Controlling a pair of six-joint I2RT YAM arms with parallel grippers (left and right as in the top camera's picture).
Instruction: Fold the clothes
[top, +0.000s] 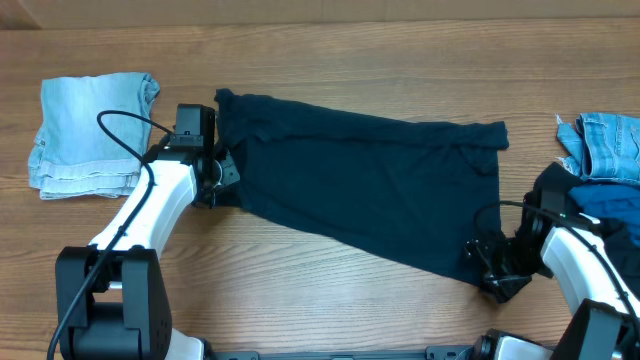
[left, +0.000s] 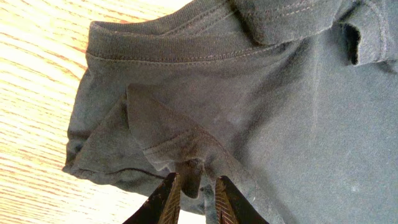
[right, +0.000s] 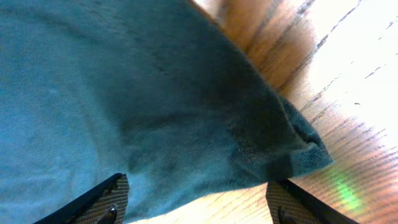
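Note:
The garment's front edge slants out to a loose corner, so my right gripper will pinch that corner and fold it back over the garment (top: 470, 200).
A dark navy garment (top: 360, 185) lies spread across the middle of the table, tilted down to the right. My left gripper (top: 222, 178) is at its left edge. In the left wrist view the fingers (left: 196, 194) are close together with a raised fold of the dark garment (left: 261, 106) pinched between them. My right gripper (top: 492, 272) is at the garment's lower right corner. In the right wrist view its fingers (right: 199, 202) are wide apart, and the garment's corner (right: 186, 112) lies just ahead of them on the wood.
A folded light-blue denim piece (top: 92, 135) lies at the far left. A pile of light-blue denim and blue clothes (top: 605, 150) sits at the right edge, beside the right arm. The wooden table (top: 330, 300) shows bare wood along the front.

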